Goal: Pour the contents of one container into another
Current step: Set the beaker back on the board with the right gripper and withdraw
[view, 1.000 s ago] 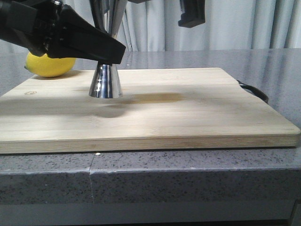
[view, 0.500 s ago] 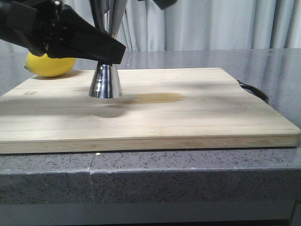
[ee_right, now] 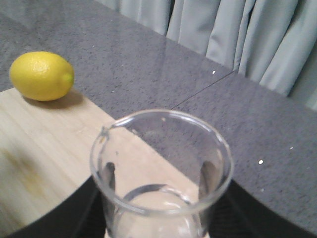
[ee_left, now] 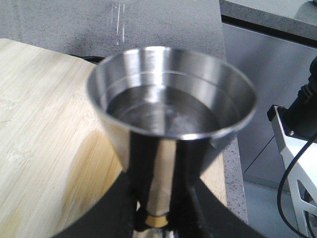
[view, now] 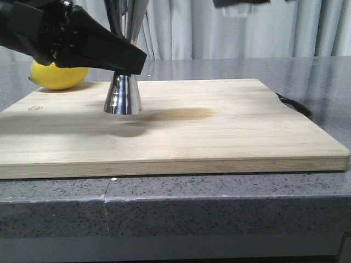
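My right gripper is going to let go of the clear glass beaker on the wooden board (view: pixel 236 94) near the board's back edge and black handle.
The steel jigger (view: pixel 123 94) is held above the wooden board (view: pixel 230 131), left of centre. My left gripper (view: pixel 130 61) is shut on its narrow waist. In the left wrist view the jigger's upper cup (ee_left: pixel 171 106) holds clear liquid, and the gold band (ee_left: pixel 156 220) sits between the black fingers (ee_left: pixel 124 208). A few drops hang in the air above the cup. In the right wrist view the clear glass beaker (ee_right: pixel 161 158) with its spout is upright, and my right gripper (ee_right: pixel 161 186) is shut on it. A little liquid lies in its bottom. In the front view only a dark edge of the right gripper (view: pixel 241 2) shows at the top.
A yellow lemon (view: pixel 57 75) lies on the board's back left corner; it also shows as the lemon (ee_right: pixel 42 75) in the right wrist view. A damp stain (view: pixel 184 114) marks the board right of the jigger. The board has a black handle (view: pixel 296 105) at its right end.
The right gripper has risen and shifted sideways, almost leaving the top of the front view. The left gripper and the jigger have not moved.
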`<action>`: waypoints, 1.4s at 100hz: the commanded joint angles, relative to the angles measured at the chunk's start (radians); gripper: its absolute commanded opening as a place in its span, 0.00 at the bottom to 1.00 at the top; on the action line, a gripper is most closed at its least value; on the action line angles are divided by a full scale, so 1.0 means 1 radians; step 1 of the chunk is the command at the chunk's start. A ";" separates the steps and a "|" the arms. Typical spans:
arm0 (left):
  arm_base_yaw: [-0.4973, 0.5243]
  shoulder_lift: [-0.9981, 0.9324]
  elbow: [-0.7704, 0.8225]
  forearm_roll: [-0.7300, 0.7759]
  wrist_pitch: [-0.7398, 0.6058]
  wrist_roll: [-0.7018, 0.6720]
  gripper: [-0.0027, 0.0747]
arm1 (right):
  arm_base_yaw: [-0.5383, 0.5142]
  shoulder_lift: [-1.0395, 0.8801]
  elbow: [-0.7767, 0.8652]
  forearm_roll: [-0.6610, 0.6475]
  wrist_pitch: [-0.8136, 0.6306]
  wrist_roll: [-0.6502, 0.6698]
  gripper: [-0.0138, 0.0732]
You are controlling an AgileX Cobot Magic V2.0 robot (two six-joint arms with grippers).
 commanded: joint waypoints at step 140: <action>-0.006 -0.036 -0.030 -0.069 0.112 -0.006 0.01 | -0.150 0.316 0.015 0.186 -0.437 -0.262 0.57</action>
